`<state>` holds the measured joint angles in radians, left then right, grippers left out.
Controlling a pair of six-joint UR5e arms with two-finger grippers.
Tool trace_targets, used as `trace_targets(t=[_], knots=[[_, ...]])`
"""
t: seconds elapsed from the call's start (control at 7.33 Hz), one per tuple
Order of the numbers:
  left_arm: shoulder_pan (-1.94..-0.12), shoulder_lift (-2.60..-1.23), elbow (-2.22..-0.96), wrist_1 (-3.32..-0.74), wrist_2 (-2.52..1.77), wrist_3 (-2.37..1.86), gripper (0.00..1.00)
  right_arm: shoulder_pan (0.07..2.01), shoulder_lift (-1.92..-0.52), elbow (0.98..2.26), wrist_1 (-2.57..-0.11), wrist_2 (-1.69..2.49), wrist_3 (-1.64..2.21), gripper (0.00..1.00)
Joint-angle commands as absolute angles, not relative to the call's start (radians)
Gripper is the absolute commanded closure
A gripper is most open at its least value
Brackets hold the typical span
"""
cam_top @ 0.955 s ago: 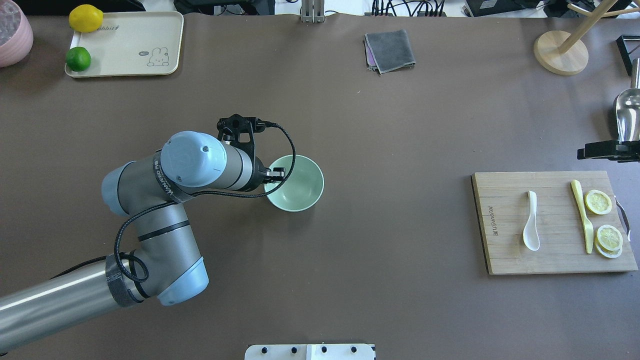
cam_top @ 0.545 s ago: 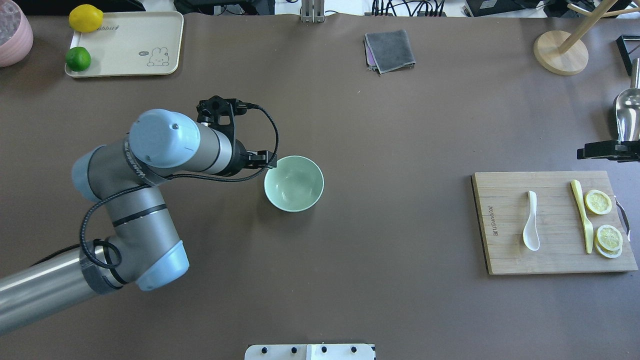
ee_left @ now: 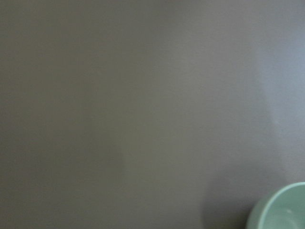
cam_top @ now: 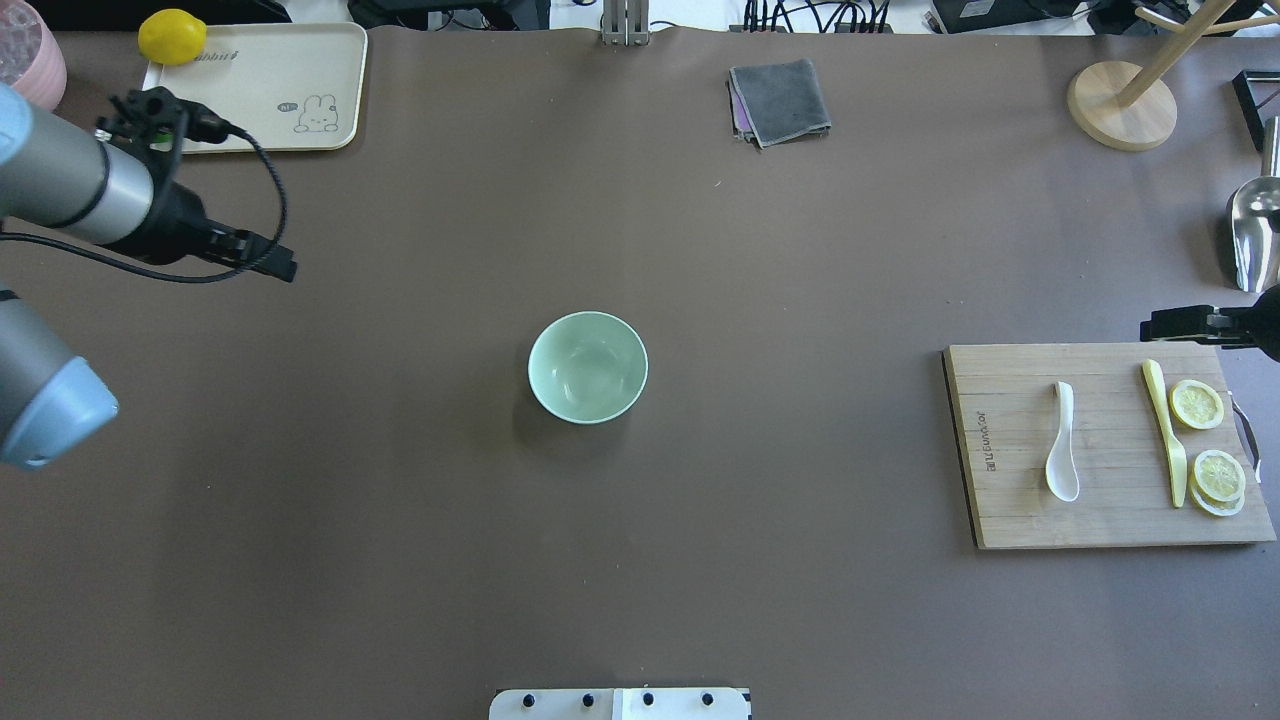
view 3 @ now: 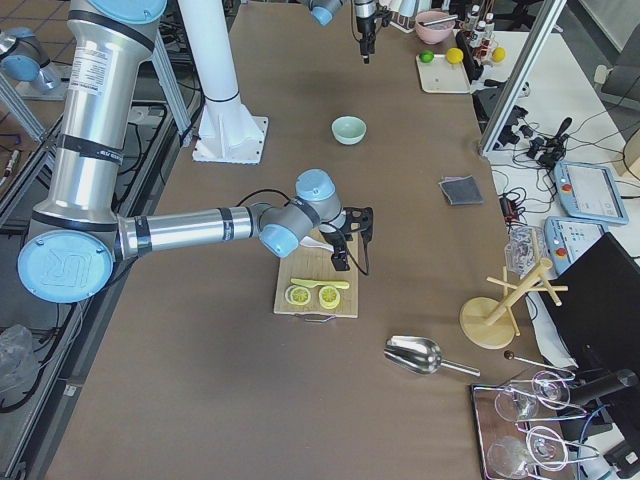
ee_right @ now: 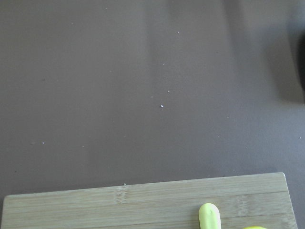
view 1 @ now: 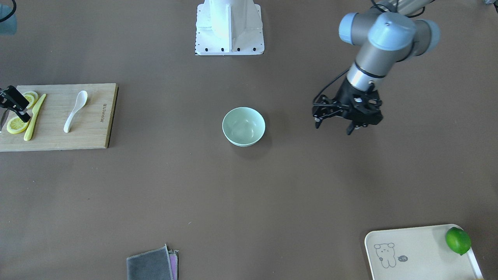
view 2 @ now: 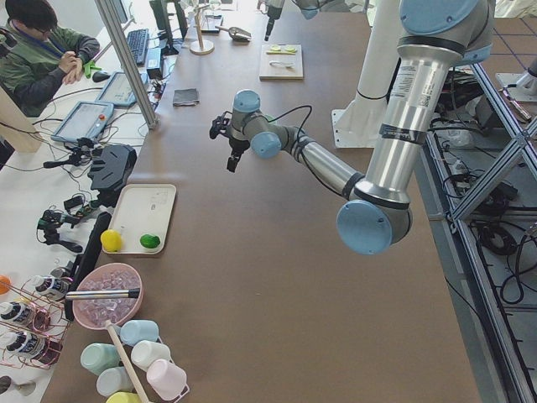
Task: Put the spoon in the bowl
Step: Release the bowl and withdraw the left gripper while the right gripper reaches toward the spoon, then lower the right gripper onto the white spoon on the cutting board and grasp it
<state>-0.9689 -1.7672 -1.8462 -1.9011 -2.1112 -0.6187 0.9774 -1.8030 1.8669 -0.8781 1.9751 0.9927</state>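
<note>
I need to close my right gripper on the middle of the handle [view 1: 72, 116] of the white spoon that lies on the wooden cutting board.
The pale mint-green bowl [cam_top: 588, 367] stands upright and empty mid-table; it also shows in the front view [view 1: 244, 126] and at the corner of the left wrist view [ee_left: 286, 210]. The white spoon [cam_top: 1062, 445] [view 1: 75, 111] lies on the wooden cutting board [cam_top: 1010, 500] at the right. My left gripper [cam_top: 280, 266] [view 1: 356, 129] hangs over bare table far left of the bowl, its fingers apart and empty. My right gripper [cam_top: 1175, 325] [view 1: 17, 107] hovers at the board's far right corner, above the knife end; I cannot tell if it is open.
A yellow plastic knife [cam_top: 1165, 430] and lemon slices [cam_top: 1197, 404] share the board. A cream tray [cam_top: 260, 90] with a lemon [cam_top: 172, 36] sits far left. A grey cloth [cam_top: 780, 100], a wooden stand [cam_top: 1120, 105] and a metal scoop [cam_top: 1255, 235] lie along the back and right.
My left gripper has left the bowl's rim and pulled far back to the left and away. The bowl stays put. My right gripper has edged toward the board.
</note>
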Motion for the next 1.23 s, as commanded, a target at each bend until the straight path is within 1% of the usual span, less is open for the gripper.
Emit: trace_targets(t=[0.0,0.14,0.27,0.41,0.82,1.09], knots=[[-1.083,-1.690,-1.845,-1.904,-2.171,-0.456,0.01,0.811,-1.810,1.868,-0.876,1.826,1.194,0.03],[-1.083,-1.692,-1.844,-1.904,-2.171,-0.457,0.01,0.728,-1.809,1.884,-0.876,1.745,1.272,0.04],[-1.083,-1.692,-1.845,-1.904,-2.171,-0.457,0.01,0.694,-1.810,1.885,-0.876,1.723,1.282,0.08],[-1.083,-1.692,-1.847,-1.904,-2.171,-0.457,0.01,0.678,-1.812,1.884,-0.876,1.720,1.305,0.21],[-1.083,-1.692,-1.848,-1.904,-2.171,-0.463,0.01,0.640,-1.810,1.890,-0.876,1.700,1.324,0.26],[-1.081,-1.695,-1.850,-1.904,-2.171,-0.471,0.01,0.626,-1.810,1.896,-0.876,1.697,1.324,0.36]])
